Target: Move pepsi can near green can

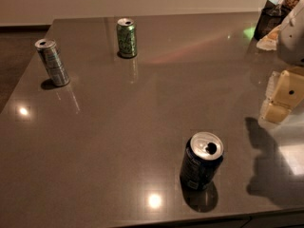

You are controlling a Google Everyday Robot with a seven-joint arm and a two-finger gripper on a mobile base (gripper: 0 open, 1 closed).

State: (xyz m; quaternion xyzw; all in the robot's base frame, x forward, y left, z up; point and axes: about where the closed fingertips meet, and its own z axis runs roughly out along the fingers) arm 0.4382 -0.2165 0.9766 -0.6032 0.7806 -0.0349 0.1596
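Next, I move my gripper to the middle of the pepsi can's body (pixel 200 167), below the can's silver top, and close it there.
The pepsi can (pixel 201 161), dark navy blue with an open silver top, stands upright near the front edge of the dark table (pixel 142 108). The green can (pixel 127 38) stands upright at the far side, left of centre, far from the pepsi can. My gripper (pixel 281 98), pale beige, hangs at the right edge of the view, above the table, to the right of and a little beyond the pepsi can. It holds nothing that I can see. Its arm (pixel 293 32) rises out of view at the upper right.
A silver-grey patterned can (pixel 52 62) stands at the far left near the table's left edge. A dark container and snack packages (pixel 273 20) crowd the far right corner. The gripper's shadow (pixel 268 160) falls on the table at right.
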